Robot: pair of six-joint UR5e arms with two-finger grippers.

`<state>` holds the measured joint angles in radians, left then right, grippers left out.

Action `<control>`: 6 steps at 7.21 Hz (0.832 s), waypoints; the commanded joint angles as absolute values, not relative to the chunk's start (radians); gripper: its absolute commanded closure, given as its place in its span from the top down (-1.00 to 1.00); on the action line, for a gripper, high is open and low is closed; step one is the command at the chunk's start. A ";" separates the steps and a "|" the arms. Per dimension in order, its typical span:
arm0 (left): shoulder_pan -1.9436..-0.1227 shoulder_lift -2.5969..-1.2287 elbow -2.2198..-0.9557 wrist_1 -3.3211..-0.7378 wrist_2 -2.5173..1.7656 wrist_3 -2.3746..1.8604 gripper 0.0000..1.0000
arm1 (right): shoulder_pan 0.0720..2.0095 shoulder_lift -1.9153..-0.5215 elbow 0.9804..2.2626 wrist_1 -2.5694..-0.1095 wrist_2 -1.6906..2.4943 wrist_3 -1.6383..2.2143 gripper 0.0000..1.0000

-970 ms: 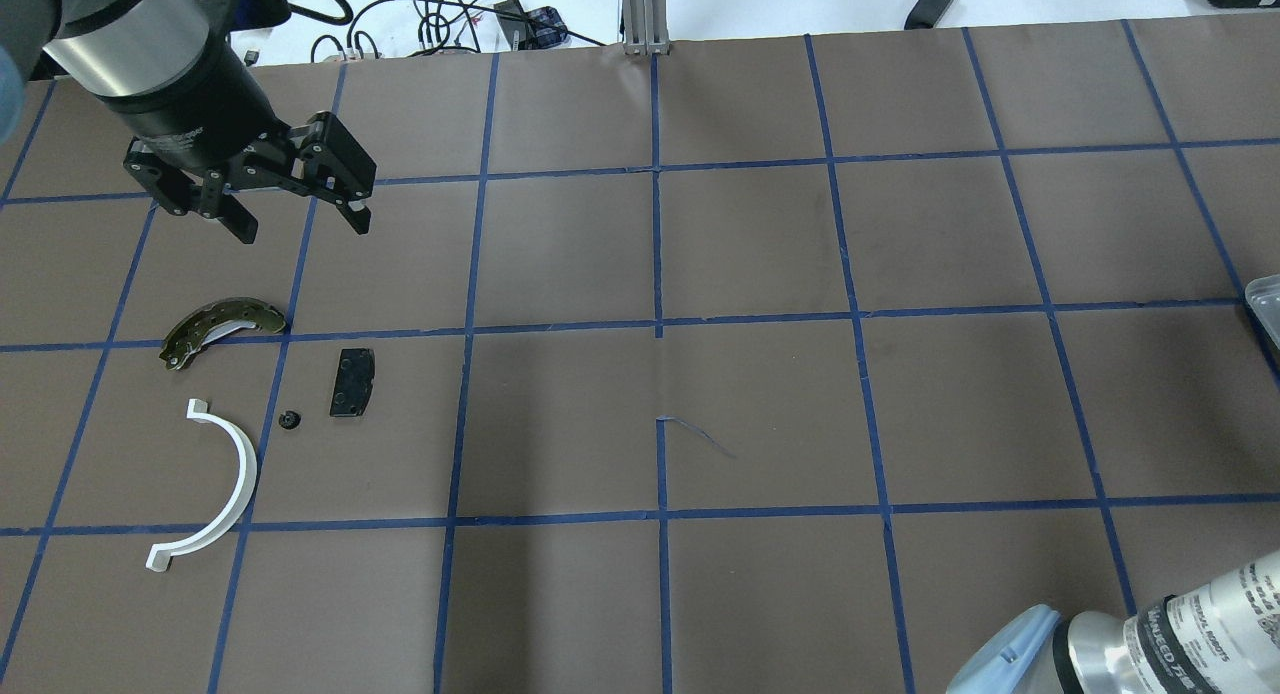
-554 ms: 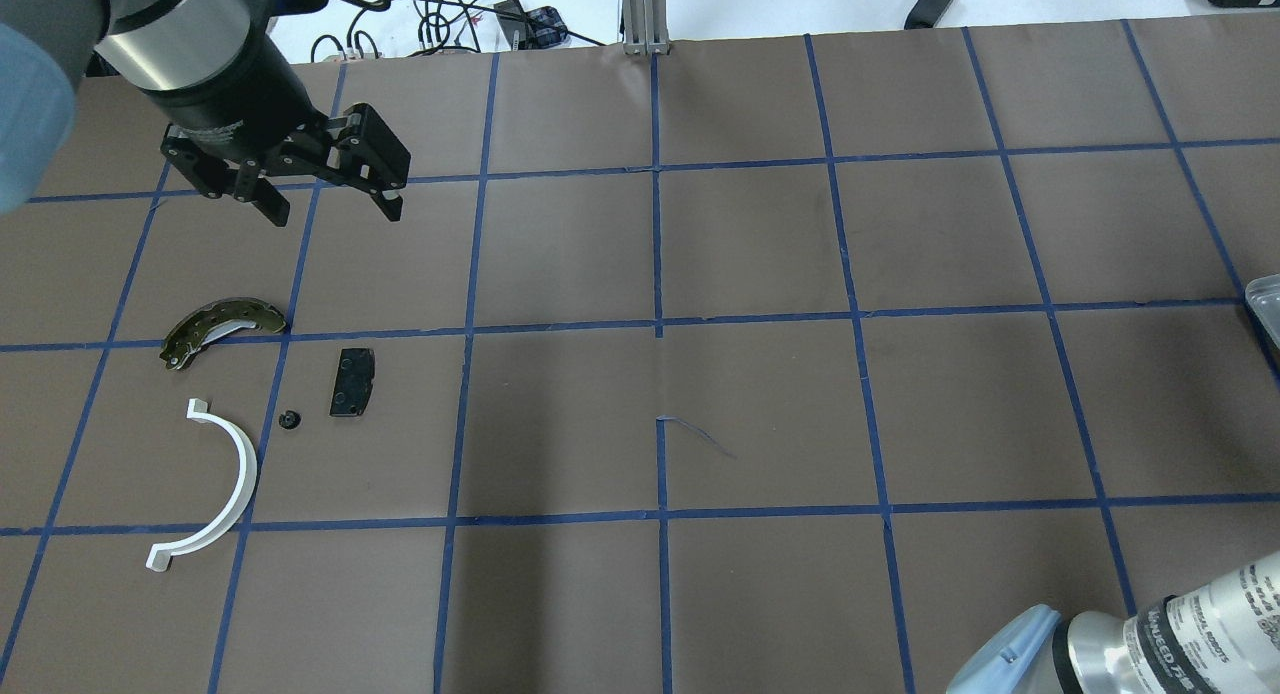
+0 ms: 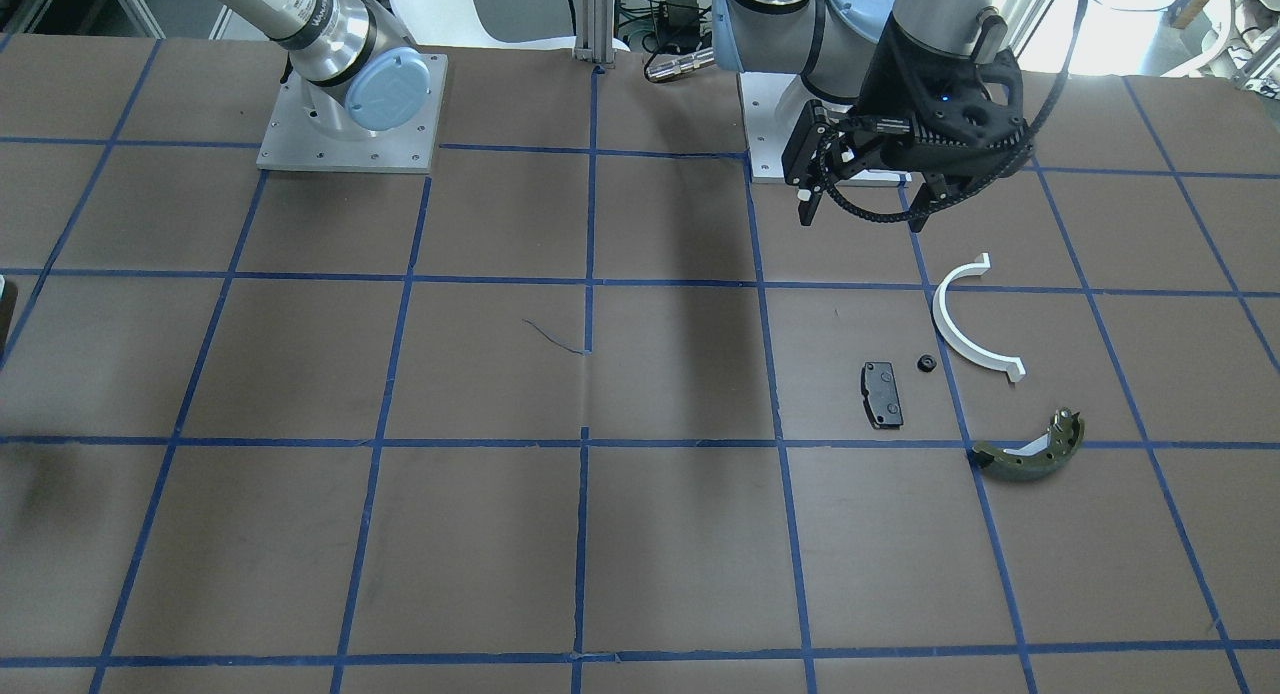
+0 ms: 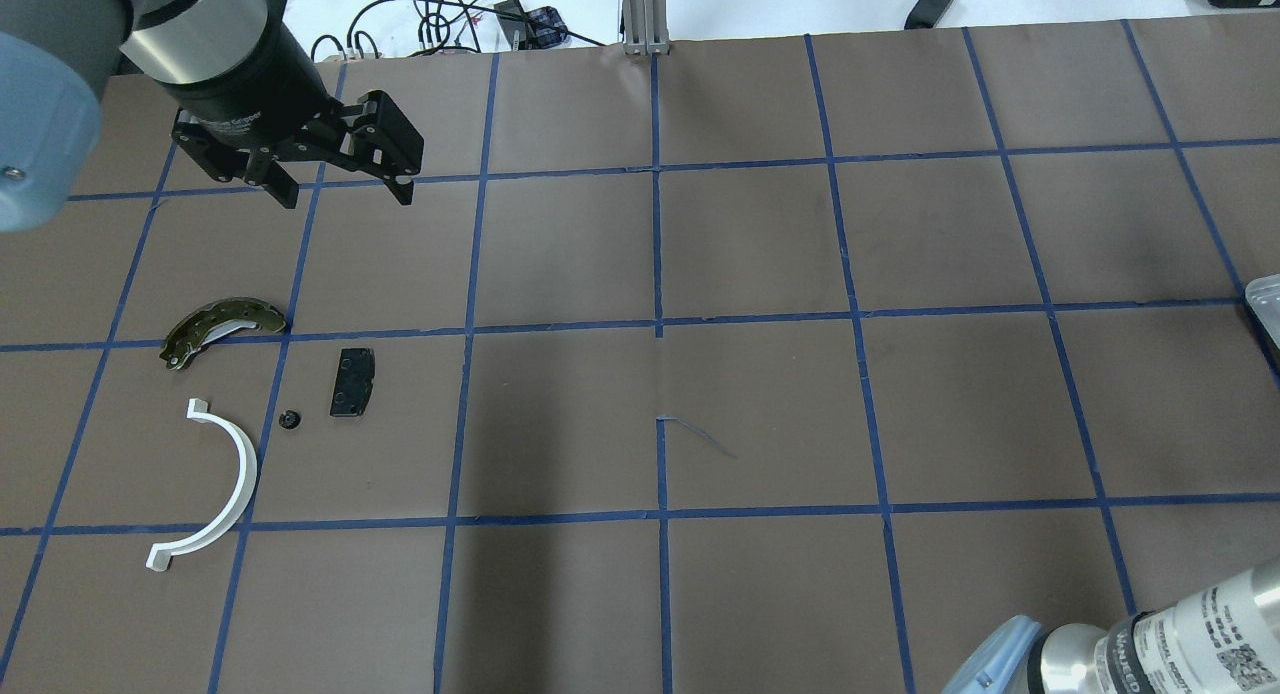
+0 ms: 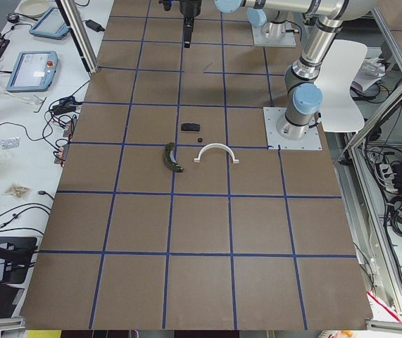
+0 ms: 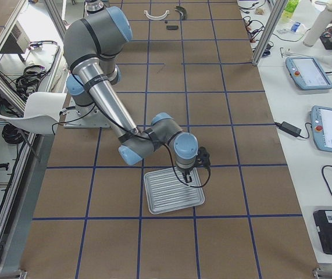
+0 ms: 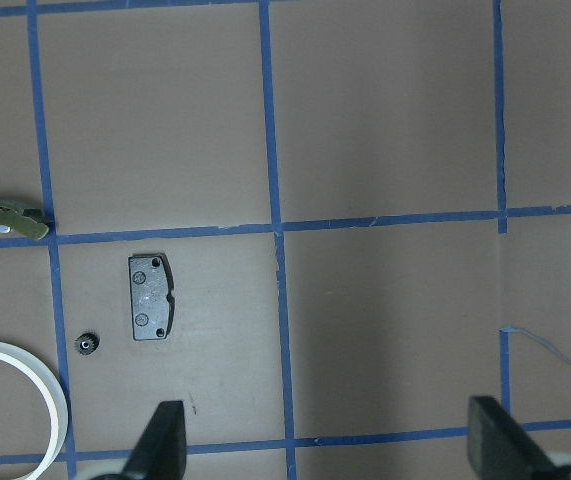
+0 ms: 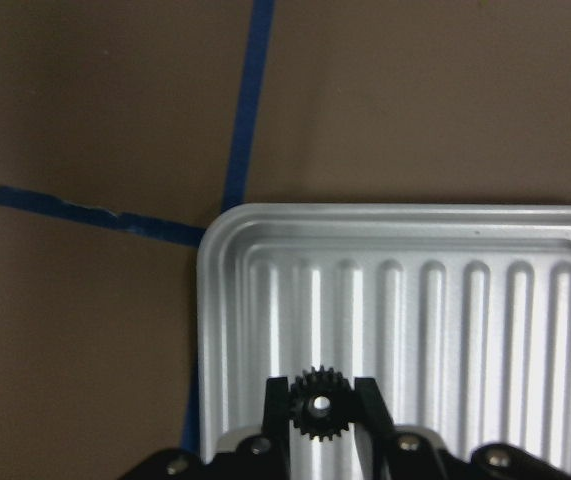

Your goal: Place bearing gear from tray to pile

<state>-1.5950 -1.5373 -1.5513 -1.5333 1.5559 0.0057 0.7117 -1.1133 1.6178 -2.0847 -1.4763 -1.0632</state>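
Observation:
I will set the bearing gear down with my right gripper beside the gap in the middle blue tape [image 3: 642, 374], toward the black pad.
A small black bearing gear [image 8: 316, 404] sits between the fingers of my right gripper [image 8: 316, 412], which is shut on it just over the ribbed metal tray [image 8: 215, 300]. The exterior right view shows that gripper [image 6: 186, 177] at the tray [image 6: 173, 190]. The pile lies on the table's left: a white half-ring arc [image 4: 225, 484], a black pad [image 4: 351, 381], an olive brake shoe [image 4: 220, 324] and another small black gear [image 4: 290, 420]. My left gripper [image 4: 346, 196] hangs open beyond the pile, holding nothing.
Brown paper with a blue tape grid covers the table. An aluminium post [image 4: 645, 14] and cables [image 4: 440, 14] stand at the far edge. The tray's corner [image 4: 1265, 299] shows at the overhead view's right edge.
My left gripper has moved right and a little toward the far edge, staying open. The right arm's elbow has sunk slightly in the overhead view.

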 commanded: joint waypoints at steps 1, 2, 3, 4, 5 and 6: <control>-1.595 -1.534 -1.552 -1.537 1.560 0.003 1.00 | 0.936 -1.233 1.737 -2.077 -1.470 -0.791 -0.79; -1.595 -1.534 -1.552 -1.540 1.560 0.003 1.00 | 1.066 -1.288 1.806 -2.095 -1.471 -0.594 -0.80; -1.595 -1.535 -1.551 -1.536 1.560 0.003 1.00 | 1.210 -1.345 1.851 -2.133 -1.474 -0.410 -0.80; -1.595 -1.536 -1.552 -1.534 1.560 0.003 1.00 | 1.329 -1.389 1.877 -2.138 -1.480 -0.203 -0.80; -1.595 -1.531 -1.558 -1.539 1.560 0.003 1.00 | 1.473 -1.391 1.896 -2.176 -1.488 -0.001 -0.80; -1.595 -1.526 -1.572 -1.531 1.560 0.003 1.00 | 1.614 -1.385 1.904 -2.265 -1.511 0.166 -0.79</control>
<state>-1.5956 -1.5314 -1.5598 -1.5356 1.5599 0.0031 1.4352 -1.3806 1.8852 -2.1828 -1.4900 -0.0647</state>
